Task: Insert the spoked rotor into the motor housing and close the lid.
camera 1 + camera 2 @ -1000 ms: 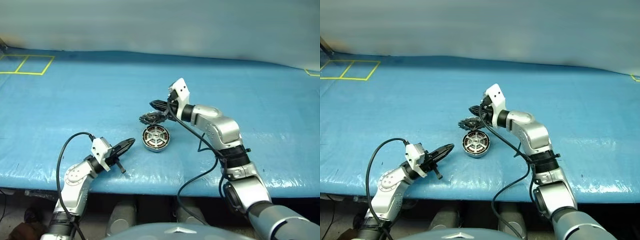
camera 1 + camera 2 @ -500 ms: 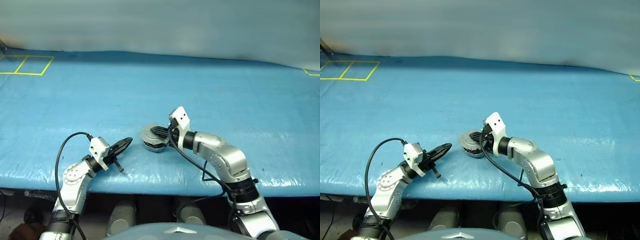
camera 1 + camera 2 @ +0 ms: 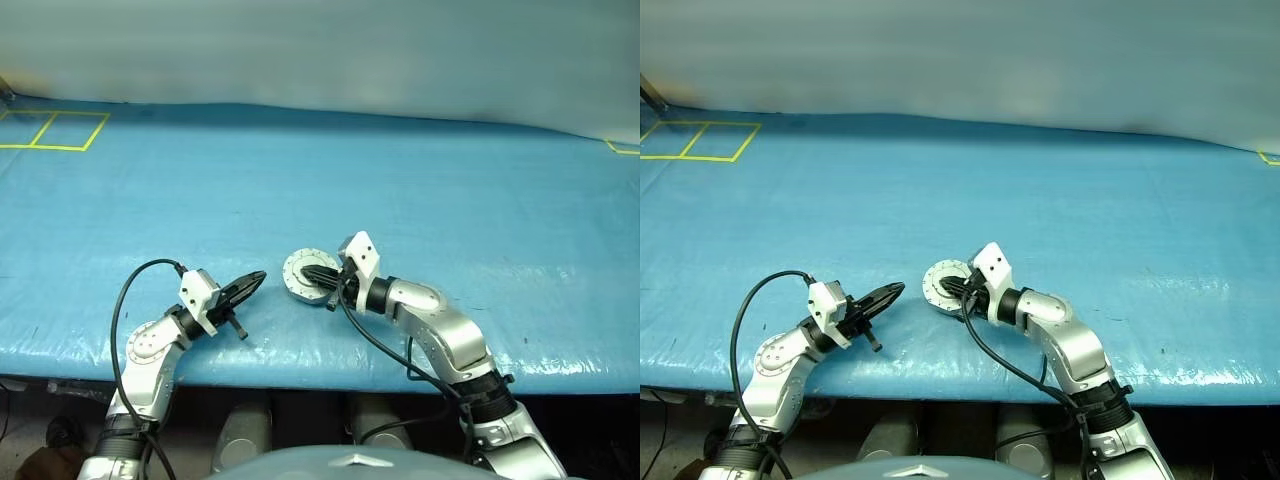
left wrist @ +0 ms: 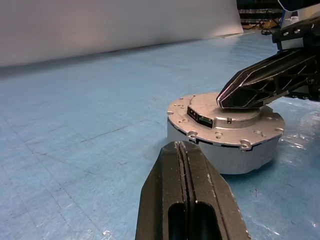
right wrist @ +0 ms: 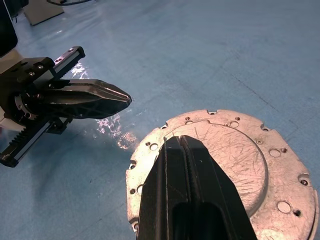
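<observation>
The right gripper's shut fingers lie across the top of the lid's raised middle, so the robot should open them and grip that middle (image 5: 232, 156) from both sides.
The motor housing (image 4: 220, 156) stands on the blue table near its front edge, a short silver can. The lid (image 5: 240, 150) lies flat on top of it, plain grey face up, with small holes around its rim. The spoked rotor is hidden. My right gripper (image 3: 313, 272) is shut, and its fingers rest across the top of the lid, reaching in from the right. To the left of the housing my left gripper (image 3: 257, 279) is shut on nothing. It points at the housing's side, a short gap away.
A blue sheet covers the table (image 3: 450, 190), whose front edge runs just below both grippers. Yellow tape squares (image 3: 55, 128) mark the far left corner. A black cable (image 3: 130, 300) loops over my left arm.
The lid stood open behind the housing a second ago and now lies flat on it. My right gripper came down and toward me with it. The left gripper kept still.
</observation>
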Controlling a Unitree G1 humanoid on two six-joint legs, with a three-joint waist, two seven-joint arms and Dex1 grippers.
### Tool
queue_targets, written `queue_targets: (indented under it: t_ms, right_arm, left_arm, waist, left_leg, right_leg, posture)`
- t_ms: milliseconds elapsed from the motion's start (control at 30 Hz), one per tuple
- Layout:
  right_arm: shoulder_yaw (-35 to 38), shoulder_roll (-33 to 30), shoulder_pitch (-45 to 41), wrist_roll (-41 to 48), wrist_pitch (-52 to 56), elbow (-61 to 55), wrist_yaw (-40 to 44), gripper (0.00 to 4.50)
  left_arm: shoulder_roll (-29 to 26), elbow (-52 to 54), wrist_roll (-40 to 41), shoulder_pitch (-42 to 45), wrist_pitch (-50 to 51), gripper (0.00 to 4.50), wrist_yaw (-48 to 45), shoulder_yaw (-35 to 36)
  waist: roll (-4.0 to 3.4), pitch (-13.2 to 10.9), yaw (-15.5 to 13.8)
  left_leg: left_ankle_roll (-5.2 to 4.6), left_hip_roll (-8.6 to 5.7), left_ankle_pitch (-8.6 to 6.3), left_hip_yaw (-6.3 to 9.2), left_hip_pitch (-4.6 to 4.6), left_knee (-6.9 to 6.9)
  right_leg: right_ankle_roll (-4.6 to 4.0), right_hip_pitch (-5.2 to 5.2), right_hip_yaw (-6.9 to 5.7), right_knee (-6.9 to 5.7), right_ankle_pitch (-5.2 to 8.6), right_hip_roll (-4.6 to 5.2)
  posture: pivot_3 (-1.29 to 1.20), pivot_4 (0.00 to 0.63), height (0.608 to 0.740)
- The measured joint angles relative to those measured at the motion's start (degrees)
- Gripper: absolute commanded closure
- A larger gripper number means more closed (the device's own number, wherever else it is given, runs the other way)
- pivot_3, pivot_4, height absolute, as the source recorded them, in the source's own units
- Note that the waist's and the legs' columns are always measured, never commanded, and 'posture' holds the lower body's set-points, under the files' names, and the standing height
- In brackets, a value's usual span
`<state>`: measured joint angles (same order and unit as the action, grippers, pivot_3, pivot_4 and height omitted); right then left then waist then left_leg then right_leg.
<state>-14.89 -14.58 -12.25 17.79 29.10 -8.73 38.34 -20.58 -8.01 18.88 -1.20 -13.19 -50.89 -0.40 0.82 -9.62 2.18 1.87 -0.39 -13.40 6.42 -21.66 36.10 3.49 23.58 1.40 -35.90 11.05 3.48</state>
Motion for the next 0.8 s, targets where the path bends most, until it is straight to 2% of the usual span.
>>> queue_targets:
  t_ms: [100,200,533,600,800]
  right_arm:
    - [1.32,0.9,0.56,2.0,-1.07,0.85,1.62,4.46]
    - [2.22,0.94,0.44,3.0,-2.29,0.88,2.88,3.91]
    - [1.67,0.81,-0.41,0.22,-6.88,3.53,3.84,0.53]
    - [1.67,0.83,-0.42,-0.68,-7.54,4.12,3.7,0.02]
    - [0.49,0.73,-0.58,-2.71,-8.23,4.47,3.72,0.02]
  left_arm:
    - [0.05,0.0,0.0,-0.01,0.0,4.5,-0.01,-0.02]
    - [0.06,0.0,0.0,-0.01,0.02,4.5,-0.05,-0.03]
    - [0.05,0.02,-0.01,-0.01,0.65,4.5,-0.64,-0.76]
    - [0.06,0.04,-0.01,-0.01,0.81,4.5,-0.67,-0.86]
    - [0.12,0.1,-0.04,-0.42,1.13,4.5,-0.62,-1.14]
  waist:
    - [-0.02,-0.02,0.0]
    - [-0.02,-0.02,0.0]
    - [-0.02,-0.02,-0.03]
    - [-0.02,-0.02,-0.04]
    - [-0.02,-0.02,-0.03]
  left_leg:
    - [0.0,0.0,0.0,0.0,-0.02,0.0]
    - [0.0,0.0,0.0,0.0,-0.02,0.0]
    - [0.0,0.0,0.0,0.0,-0.02,0.0]
    - [0.0,0.0,0.0,0.0,-0.02,0.0]
    - [0.0,0.0,0.0,0.0,-0.02,0.0]
  right_leg:
    - [0.0,0.02,0.0,0.0,0.0,0.0]
    - [0.0,0.02,0.0,0.0,0.0,0.0]
    - [0.0,0.03,0.0,0.0,0.0,0.0]
    - [0.0,0.03,0.0,0.0,0.0,0.0]
    - [0.0,0.03,0.0,0.0,0.0,0.0]
  posture:
    - [0.0,0.15,0.74]
    - [0.0,0.15,0.74]
    - [0.0,0.15,0.74]
    - [0.0,0.15,0.74]
    - [0.0,0.15,0.74]
